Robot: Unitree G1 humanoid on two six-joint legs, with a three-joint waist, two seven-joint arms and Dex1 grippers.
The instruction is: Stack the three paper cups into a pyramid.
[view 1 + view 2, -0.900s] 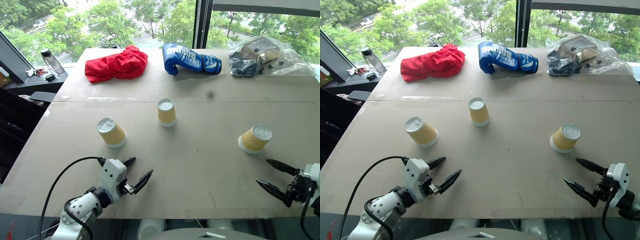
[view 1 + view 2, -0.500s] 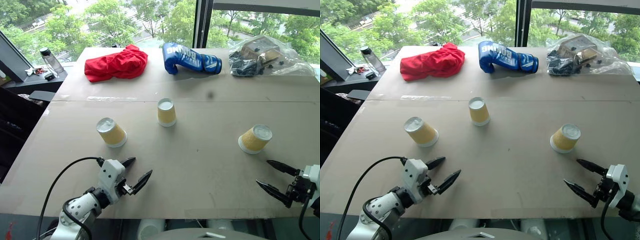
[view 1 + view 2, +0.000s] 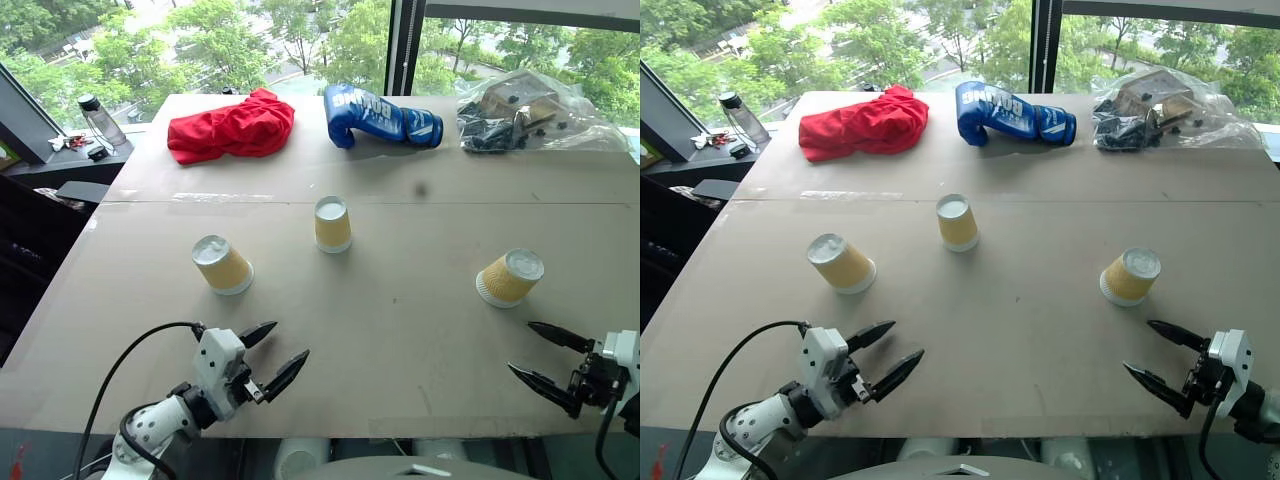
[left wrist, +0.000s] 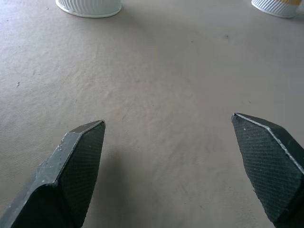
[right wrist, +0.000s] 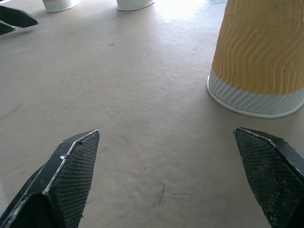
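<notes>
The paper cup in front of the red cloth is next for my left gripper, which should go there and close on the cup's upper sides (image 3: 216, 264).
Three paper cups stand upside down and apart on the tan table: a left cup (image 3: 222, 265), a middle cup (image 3: 332, 224) farther back, and a right cup (image 3: 510, 277). My left gripper (image 3: 288, 340) hovers open near the front edge, short of the left cup and to its right, with nothing between its fingers. My right gripper (image 3: 520, 346) is open too, just in front of the right cup (image 5: 259, 57), which looms beside one finger in the right wrist view. Two cup bases (image 4: 88, 5) (image 4: 280, 5) show far ahead of the left fingers.
Along the table's back lie a red cloth (image 3: 232, 127), a blue boxing glove (image 3: 380, 117) and a clear plastic bag of parts (image 3: 530, 112). A bottle (image 3: 104, 122) stands on a side ledge at the left. A seam (image 3: 400, 204) crosses the table behind the middle cup.
My left gripper has drawn back slightly toward the table's front edge, still open. The right gripper and the cups stay as they were.
</notes>
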